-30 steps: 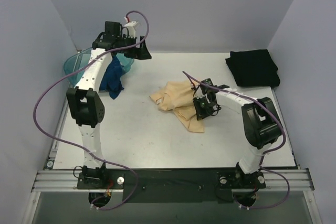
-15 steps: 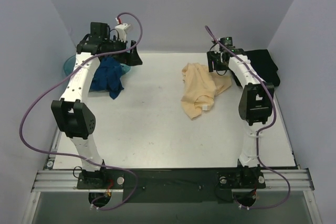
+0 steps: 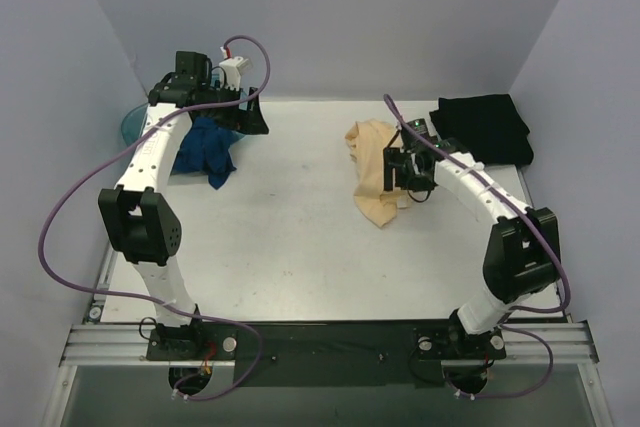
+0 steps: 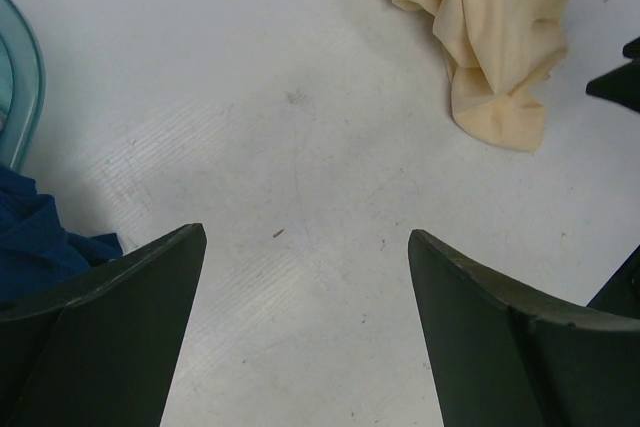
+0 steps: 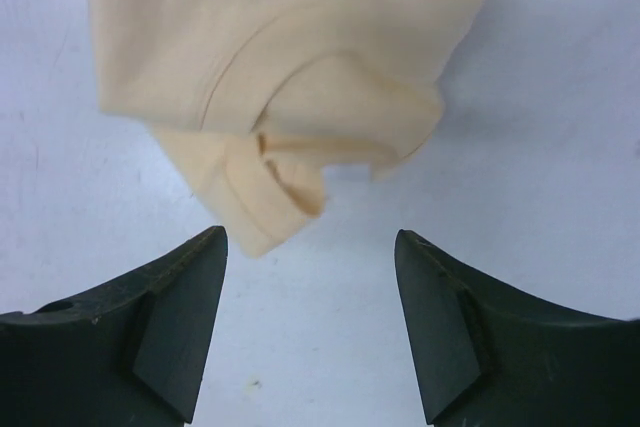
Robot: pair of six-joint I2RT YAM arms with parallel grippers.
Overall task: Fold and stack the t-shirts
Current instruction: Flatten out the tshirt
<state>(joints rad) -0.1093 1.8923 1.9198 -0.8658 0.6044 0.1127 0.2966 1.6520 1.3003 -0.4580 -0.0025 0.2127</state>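
The tan t-shirt's sleeve hem (image 3: 395,214) (image 5: 314,208), at the end nearest my arms, is next for my right gripper, which should close on its corner there.
A crumpled pale yellow-tan t-shirt (image 3: 372,172) lies right of the table's middle. My right gripper (image 3: 408,169) hovers at its right side, open. In the right wrist view its fingertips (image 5: 310,237) frame bare table, with the tan shirt's (image 5: 290,47) sleeve hem just beyond them. A folded black t-shirt (image 3: 482,129) rests at the back right corner. The dark blue t-shirt (image 3: 205,150) hangs bunched out of the basin at the back left. My left gripper (image 3: 250,117) is high beside it, open over bare table (image 4: 305,237), the blue cloth (image 4: 35,247) at its left.
A teal translucent basin (image 3: 130,125) stands at the back left corner, its rim (image 4: 20,77) showing in the left wrist view. Purple cables loop off both arms. Grey walls close in the table on three sides.
My right gripper carried the tan shirt from the middle toward the back right, opened and let it go, then drew back to its right side. The left arm shifted slightly left.
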